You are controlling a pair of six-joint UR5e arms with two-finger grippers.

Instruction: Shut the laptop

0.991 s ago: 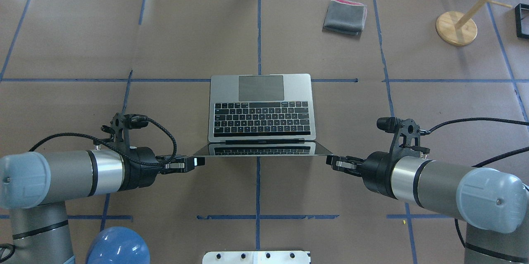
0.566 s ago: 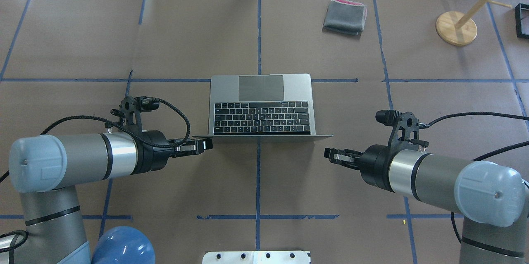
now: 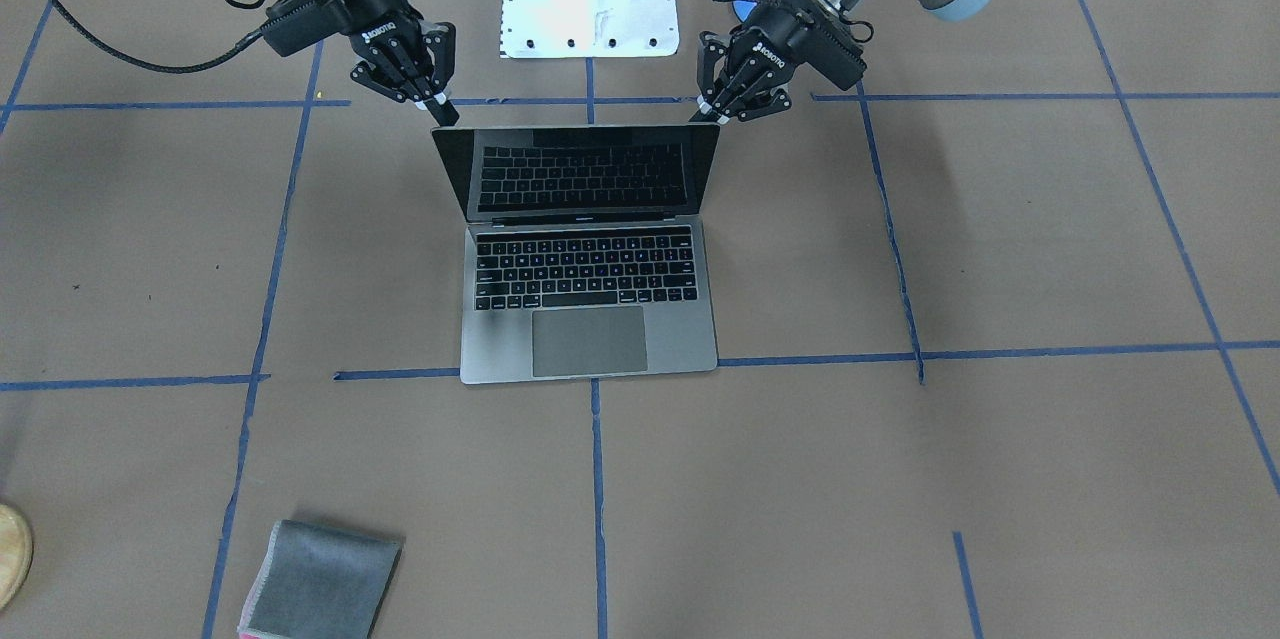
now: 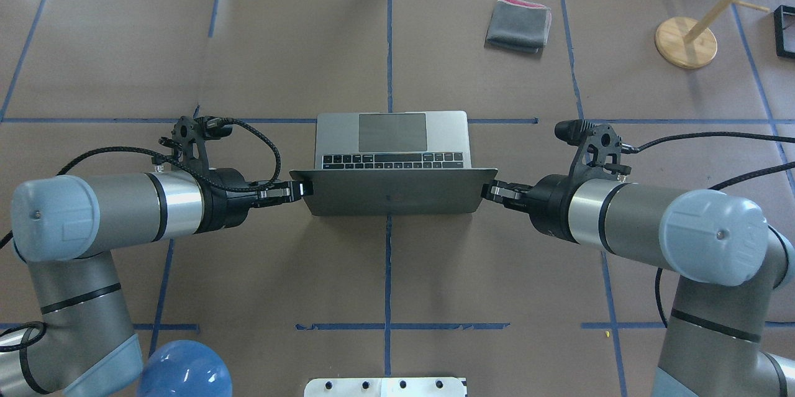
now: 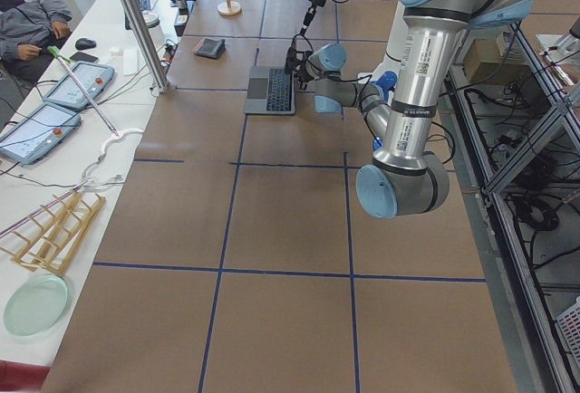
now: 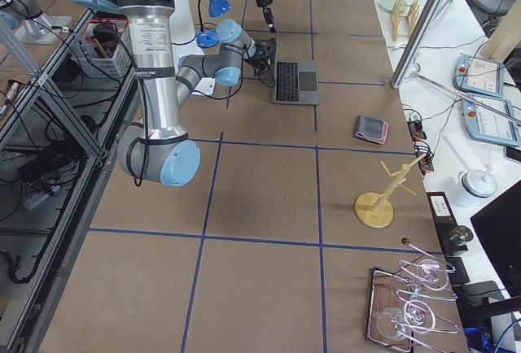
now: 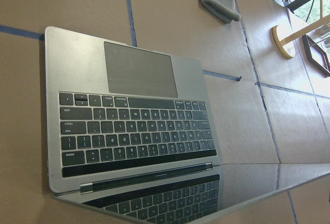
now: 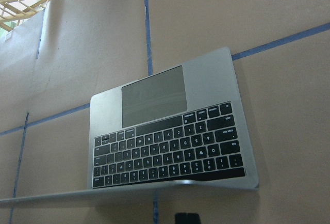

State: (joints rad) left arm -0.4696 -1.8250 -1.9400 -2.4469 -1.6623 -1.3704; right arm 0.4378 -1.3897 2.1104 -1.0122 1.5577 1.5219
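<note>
Next, I let go of the laptop's lid with my left gripper once it lies flat over the keyboard and trackpad (image 3: 588,298) (image 7: 147,104).
The laptop (image 4: 392,195) lies mid-table, its trackpad on the far side from the robot. Its lid leans forward over the keyboard, partway down, so the overhead view shows the grey back. The front-facing view shows the screen (image 3: 590,174) reflecting the keys. My left gripper (image 4: 302,189) is shut, its tips at the lid's top left corner. My right gripper (image 4: 490,191) is shut, its tips at the lid's top right corner. Both also show in the front-facing view, left gripper (image 3: 705,111) and right gripper (image 3: 440,111). The wrist views show the keyboard (image 7: 139,131) and the lid's edge (image 8: 129,192).
A small folded grey cloth (image 4: 518,24) lies far right of the laptop. A wooden stand (image 4: 685,43) is at the far right. A white plate (image 4: 385,386) is at the near table edge. Blue tape lines cross the brown table cover.
The lid has swung from leaning back toward the robot, through upright, to tilting over the keyboard. Both grippers moved forward with its top corners.
</note>
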